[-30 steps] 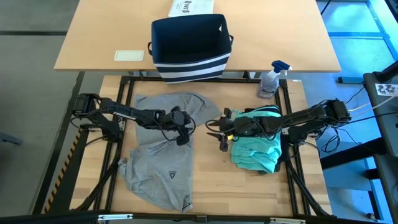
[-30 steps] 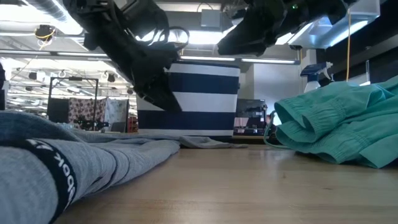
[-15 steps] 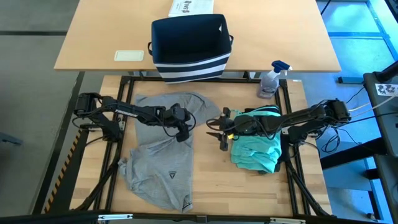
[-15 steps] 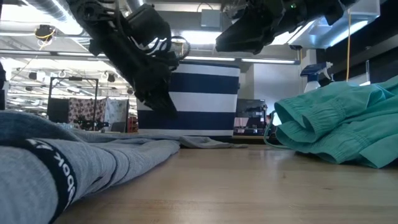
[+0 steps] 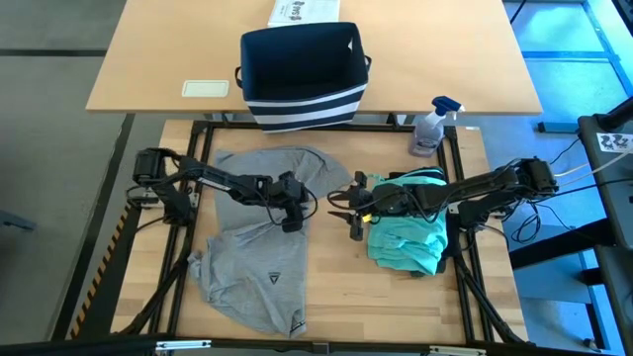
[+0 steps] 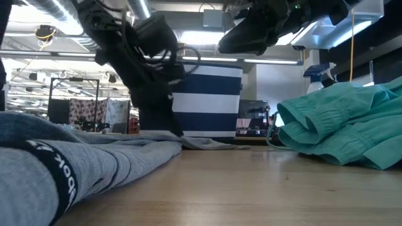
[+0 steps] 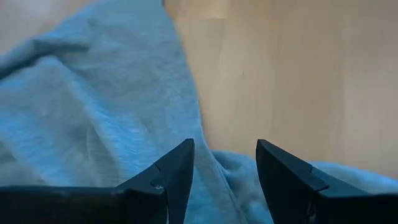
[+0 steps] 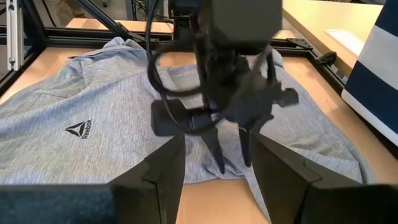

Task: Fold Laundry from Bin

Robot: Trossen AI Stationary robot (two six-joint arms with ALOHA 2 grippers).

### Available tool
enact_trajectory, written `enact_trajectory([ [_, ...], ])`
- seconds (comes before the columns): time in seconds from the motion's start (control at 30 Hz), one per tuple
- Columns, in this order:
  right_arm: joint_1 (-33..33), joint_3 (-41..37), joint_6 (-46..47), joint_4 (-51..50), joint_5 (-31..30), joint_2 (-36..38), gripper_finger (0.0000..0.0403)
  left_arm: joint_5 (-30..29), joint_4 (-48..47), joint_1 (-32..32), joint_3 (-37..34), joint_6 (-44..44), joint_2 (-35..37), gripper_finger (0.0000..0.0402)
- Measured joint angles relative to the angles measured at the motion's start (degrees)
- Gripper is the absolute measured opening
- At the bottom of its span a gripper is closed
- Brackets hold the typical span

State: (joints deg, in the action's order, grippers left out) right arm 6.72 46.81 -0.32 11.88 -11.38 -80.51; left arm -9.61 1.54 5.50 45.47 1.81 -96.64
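Note:
Next, my right gripper will go to the grey T-shirt's far corner [image 5: 337, 185], the one sticking out toward the teal piece, and close there.
A grey T-shirt [image 5: 252, 257] with a small logo lies spread and rumpled on the left half of the table. My left gripper [image 5: 291, 222] is open and low over the shirt's right edge, a ridge of the cloth [image 7: 214, 177] between its fingers. A teal piece [image 5: 407, 242] lies bunched on the right half of the table. My right gripper [image 5: 346, 216] hangs open above bare table between the two garments, with nothing in it. The navy bin [image 5: 302, 69] with white stripes stands on the far table. My left gripper [image 8: 231, 155] comes slanting down from the table's left onto the shirt's right edge [image 8: 205, 171]. Its open fingertips [image 8: 219, 163] stand on either side of a raised fold that lies on the table. I cannot tell whether they touch the cloth.
A spray bottle [image 5: 430, 129] stands at the far right corner of the work table. A white printed box [image 5: 302, 12] and a pale card [image 5: 206, 88] lie on the far table near the bin. Bare wood [image 5: 336, 287] shows between the garments, toward the near edge.
My left gripper has sunk toward the grey shirt's right edge and rolled a little, staying open. The shirt and my right gripper have kept still.

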Motion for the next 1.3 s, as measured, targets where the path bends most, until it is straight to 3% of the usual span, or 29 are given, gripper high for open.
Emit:
enact_trajectory([
  [0.47,0.00,0.00,0.00,-0.53,-0.01,0.00,0.0182,-1.66,2.60,1.99,3.83,-1.04,-7.10,0.0166],
  [1.3,0.00,0.00,0.48,-1.84,-0.09,-0.04,0.0182,-2.93,2.36,3.13,3.41,-0.45,-7.70,0.0166],
])
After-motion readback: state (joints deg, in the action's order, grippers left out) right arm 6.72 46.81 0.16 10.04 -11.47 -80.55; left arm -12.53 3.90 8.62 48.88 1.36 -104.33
